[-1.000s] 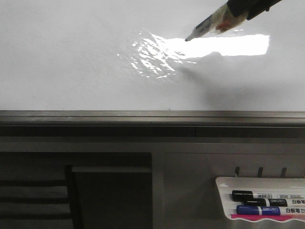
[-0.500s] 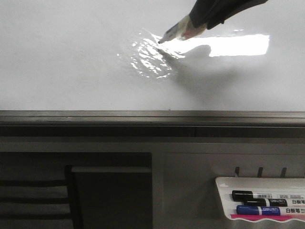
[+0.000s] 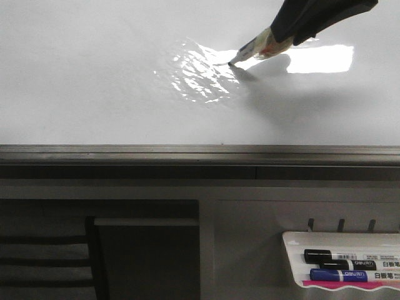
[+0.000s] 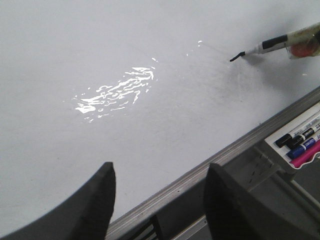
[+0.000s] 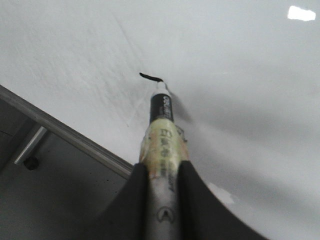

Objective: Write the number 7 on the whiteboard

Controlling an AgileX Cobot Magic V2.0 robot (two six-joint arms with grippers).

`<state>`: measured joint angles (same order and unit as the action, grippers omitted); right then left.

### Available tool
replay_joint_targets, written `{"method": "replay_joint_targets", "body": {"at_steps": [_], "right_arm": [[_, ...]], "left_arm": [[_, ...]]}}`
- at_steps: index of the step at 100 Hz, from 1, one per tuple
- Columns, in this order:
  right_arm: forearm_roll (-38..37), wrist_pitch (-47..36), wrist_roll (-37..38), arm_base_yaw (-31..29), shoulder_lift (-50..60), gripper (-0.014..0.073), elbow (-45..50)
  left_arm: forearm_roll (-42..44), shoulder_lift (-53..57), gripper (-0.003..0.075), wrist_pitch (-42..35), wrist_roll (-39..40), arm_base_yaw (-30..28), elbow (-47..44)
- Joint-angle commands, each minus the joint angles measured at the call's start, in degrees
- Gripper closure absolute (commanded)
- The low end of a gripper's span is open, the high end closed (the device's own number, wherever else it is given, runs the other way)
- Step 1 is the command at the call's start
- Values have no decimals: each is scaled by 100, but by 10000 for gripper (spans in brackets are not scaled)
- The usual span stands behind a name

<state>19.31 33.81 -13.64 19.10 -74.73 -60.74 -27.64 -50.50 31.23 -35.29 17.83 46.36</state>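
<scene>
My left gripper should hold the taped marker at its front part [image 3: 249, 51] [image 4: 275, 43], between the writing tip and the tape.
The whiteboard [image 3: 94, 81] is a large glossy white board with a grey edge rail [image 3: 187, 151] and bright glare. My right gripper [image 3: 282, 32] is shut on a marker [image 3: 256, 47] with a taped barrel. The marker's tip touches the board at the right end of a short black stroke [image 3: 222, 64]. That short stroke [image 5: 150, 77] is all that shows of the number 7. In the right wrist view the gripper [image 5: 161, 167] clamps the marker [image 5: 161, 107]. My left gripper [image 4: 159, 175] is open and empty, above the board's near rail.
A small white marker tray [image 3: 340, 239] hangs below the board at the lower right, holding two black markers [image 3: 337, 256], a blue one [image 3: 340, 275] and a pink one. It also shows in the left wrist view [image 4: 280, 134]. A dark frame lies below the rail.
The marker tip swung left, touched the board, then moved back to the right, leaving a short black stroke. The left gripper shows no movement.
</scene>
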Motion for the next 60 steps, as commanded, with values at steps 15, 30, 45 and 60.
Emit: {"method": "replay_joint_targets", "body": {"at_steps": [15, 30, 45, 60], "right_arm": [[-121, -284, 20, -91, 122, 647, -102], [-34, -103, 20, -64, 108, 647, -90], [-24, -36, 20, 187, 62, 647, 205], [-24, -160, 20, 257, 58, 647, 379]], "left_arm": [[-171, 32, 352, -384, 39, -25, 164], [-171, 32, 352, -384, 39, -25, 164], [-171, 32, 352, -384, 39, -25, 164], [-171, 32, 352, -384, 14, -25, 164]]}}
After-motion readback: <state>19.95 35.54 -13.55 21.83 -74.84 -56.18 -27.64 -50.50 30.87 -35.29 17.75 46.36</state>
